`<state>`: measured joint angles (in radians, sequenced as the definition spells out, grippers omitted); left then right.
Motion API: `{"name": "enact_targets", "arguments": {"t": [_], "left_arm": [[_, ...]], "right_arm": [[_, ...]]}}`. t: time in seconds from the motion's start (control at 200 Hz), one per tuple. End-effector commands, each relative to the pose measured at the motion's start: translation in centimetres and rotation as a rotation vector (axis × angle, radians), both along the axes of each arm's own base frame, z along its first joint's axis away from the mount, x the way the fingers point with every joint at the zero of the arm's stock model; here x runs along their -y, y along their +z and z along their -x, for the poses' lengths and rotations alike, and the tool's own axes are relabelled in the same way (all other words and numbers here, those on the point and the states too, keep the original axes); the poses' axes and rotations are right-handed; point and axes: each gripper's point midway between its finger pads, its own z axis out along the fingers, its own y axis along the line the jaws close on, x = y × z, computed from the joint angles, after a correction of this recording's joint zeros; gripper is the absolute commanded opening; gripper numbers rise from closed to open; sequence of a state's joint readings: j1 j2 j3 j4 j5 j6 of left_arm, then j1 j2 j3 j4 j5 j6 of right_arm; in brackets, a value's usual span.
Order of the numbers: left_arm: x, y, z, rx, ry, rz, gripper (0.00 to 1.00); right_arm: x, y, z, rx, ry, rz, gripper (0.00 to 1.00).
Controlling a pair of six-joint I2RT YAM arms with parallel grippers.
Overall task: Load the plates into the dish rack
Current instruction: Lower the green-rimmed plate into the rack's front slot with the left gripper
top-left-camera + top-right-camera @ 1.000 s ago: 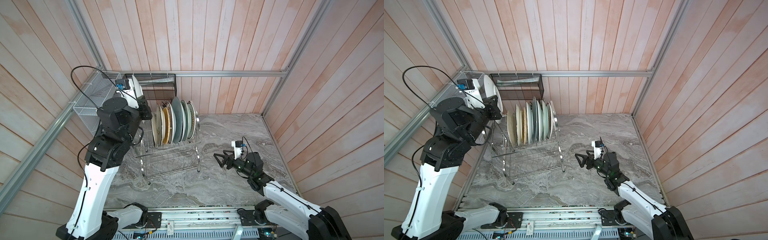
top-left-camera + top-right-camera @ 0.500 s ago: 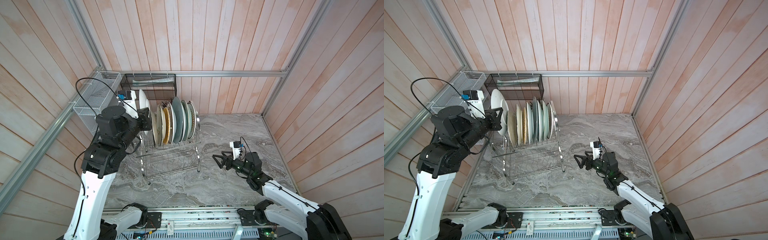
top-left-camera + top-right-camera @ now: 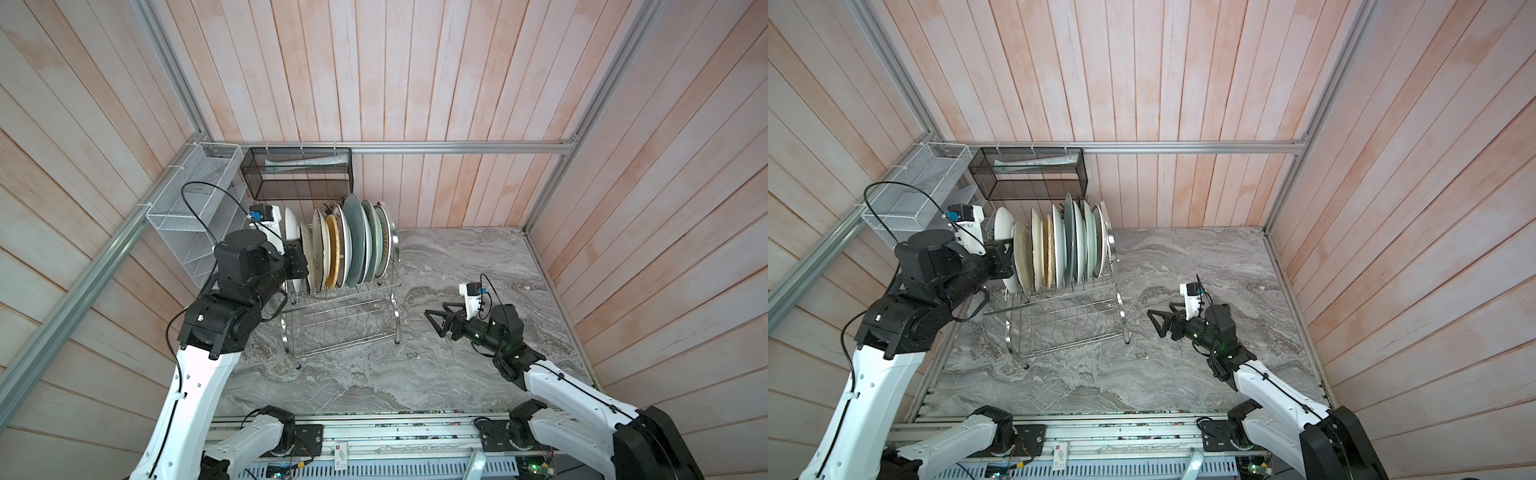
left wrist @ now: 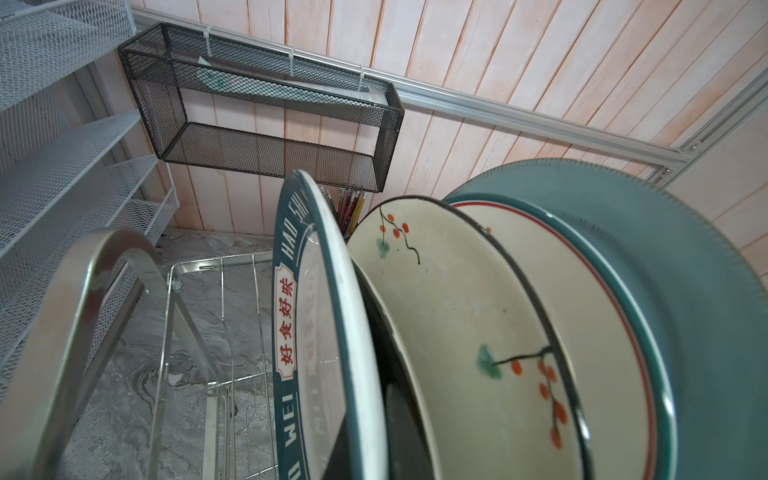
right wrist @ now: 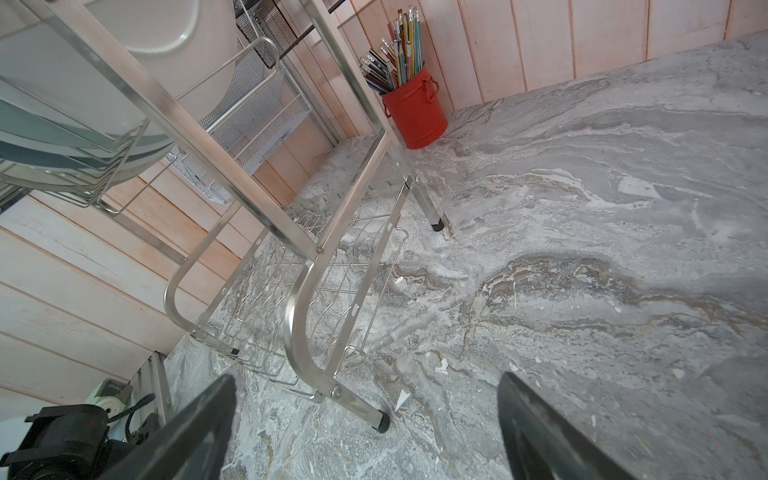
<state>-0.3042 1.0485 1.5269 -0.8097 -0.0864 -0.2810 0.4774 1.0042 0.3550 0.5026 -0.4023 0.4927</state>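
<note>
My left gripper needs to let go of the white green-rimmed plate upright on the upper level [image 3: 300, 293], next to the cream floral plate.
The dish rack [image 3: 345, 309] [image 3: 1067, 309] stands at the back left, and several plates [image 3: 353, 241] [image 3: 1059, 245] stand on edge in its upper tier. My left gripper [image 3: 297, 266] [image 3: 1007, 266] is shut on a white green-rimmed plate [image 3: 291, 230] [image 3: 1003, 224], held upright at the left end of that row. Whether it rests on the wires I cannot tell. The left wrist view shows this plate [image 4: 316, 332] beside a cream floral plate [image 4: 457, 332] and a blue-grey plate [image 4: 685, 311]. My right gripper [image 3: 434, 322] [image 3: 1156, 320] [image 5: 365, 415] hangs open and empty over the table, right of the rack [image 5: 316, 270].
A black mesh basket [image 3: 297, 174] hangs on the back wall and a white mesh organiser [image 3: 195, 208] on the left wall, both close above the rack. A red pot of pencils [image 5: 413, 112] stands behind the rack. The marble table [image 3: 457, 270] stretches to the right.
My left arm has come down and rightward from beside the white mesh organiser, bringing the plate to the left end of the row. The right arm has hardly moved.
</note>
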Motion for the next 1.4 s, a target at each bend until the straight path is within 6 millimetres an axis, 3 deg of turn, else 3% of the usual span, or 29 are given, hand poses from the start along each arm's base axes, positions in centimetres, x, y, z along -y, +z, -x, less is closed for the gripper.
{"name": "enact_targets", "arguments": {"t": [0.0,0.505,0.675,1.015,1.17,1.395], "left_arm": [[-0.5,1.0,0.2,0.053,0.030,0.040,0.00],[-0.7,-1.2,0.0,0.021,0.047,0.029,0.00],[-0.6,-1.7,-0.1,0.010,0.040,0.029,0.06],[-0.2,-0.8,0.2,0.028,0.015,0.043,0.26],[-0.1,-0.3,0.3,0.036,0.008,0.053,0.30],[-0.3,2.1,1.0,0.079,0.013,0.083,0.38]], "right_arm": [[-0.3,0.4,0.4,0.024,0.023,-0.005,0.98],[-0.3,0.2,0.3,0.019,0.021,-0.003,0.98],[-0.3,0.1,0.2,0.014,0.018,-0.002,0.98],[-0.4,-0.2,0.1,0.003,0.017,0.001,0.98],[-0.4,-0.2,0.1,0.005,0.015,0.004,0.98],[-0.3,-0.3,0.1,0.005,0.011,0.008,0.98]]}}
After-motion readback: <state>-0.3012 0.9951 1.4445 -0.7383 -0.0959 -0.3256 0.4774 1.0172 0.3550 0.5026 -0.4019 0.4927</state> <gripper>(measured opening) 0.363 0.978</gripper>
